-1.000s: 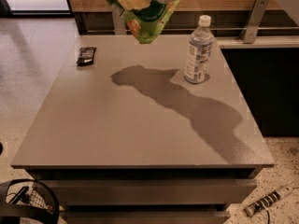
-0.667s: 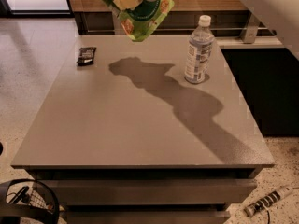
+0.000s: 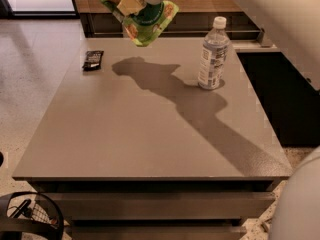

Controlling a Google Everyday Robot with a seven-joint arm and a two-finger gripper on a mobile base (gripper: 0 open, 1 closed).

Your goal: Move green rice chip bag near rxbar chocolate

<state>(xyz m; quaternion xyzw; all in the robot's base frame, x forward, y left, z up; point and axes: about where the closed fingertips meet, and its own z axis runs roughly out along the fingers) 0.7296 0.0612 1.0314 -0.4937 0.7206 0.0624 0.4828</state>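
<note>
Next, I release the green rice chip bag, now hanging above the table's far part, beside the rxbar chocolate (image 3: 127,64), on its side facing the water bottle.
The green rice chip bag (image 3: 145,19) hangs in the air above the far part of the table, held by my gripper (image 3: 131,3) at the top edge of the camera view. The gripper is shut on the bag's upper part. The bag casts a shadow on the tabletop below it. The rxbar chocolate (image 3: 93,60) is a small black bar lying flat near the table's far left corner, to the left of and below the bag.
A clear water bottle (image 3: 213,54) with a white cap stands upright at the far right of the grey table (image 3: 125,139). My arm crosses the upper right. A wooden counter runs behind the table. A wire basket (image 3: 30,216) sits at the lower left.
The gripper and the bag have moved left, toward the side where the black bar lies. The shadow on the table has shifted left with them.
</note>
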